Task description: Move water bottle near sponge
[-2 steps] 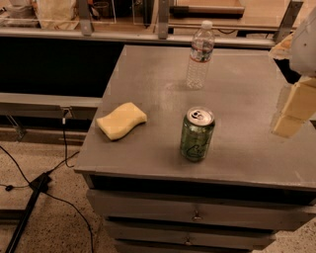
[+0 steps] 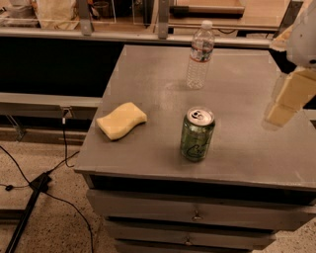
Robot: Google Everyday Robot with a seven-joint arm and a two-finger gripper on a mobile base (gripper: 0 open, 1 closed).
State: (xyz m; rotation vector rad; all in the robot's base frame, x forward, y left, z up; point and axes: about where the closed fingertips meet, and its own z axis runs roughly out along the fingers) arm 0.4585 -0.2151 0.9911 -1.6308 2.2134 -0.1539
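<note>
The robot's gripper will next move to the water bottle's middle (image 2: 200, 52), well below its white cap, and close there.
The water bottle (image 2: 200, 55), clear and ribbed with a white cap and a red-and-dark label, stands upright at the back middle of the grey table (image 2: 148, 89). The pale yellow sponge (image 2: 121, 120) lies flat near the table's front left. My gripper (image 2: 288, 101), with tan blocky fingers, hangs above the table's right side, well to the right of the bottle and touching neither object.
A green soda can (image 2: 197, 134) stands upright near the front middle, between the sponge and my gripper. The table has drawers (image 2: 196, 216) in its front. Cables (image 2: 29, 185) lie on the floor at left. A shelf with clutter (image 2: 123, 12) runs behind.
My gripper has shifted slightly to the left over the table's right side. The bottle, can and sponge have not moved.
</note>
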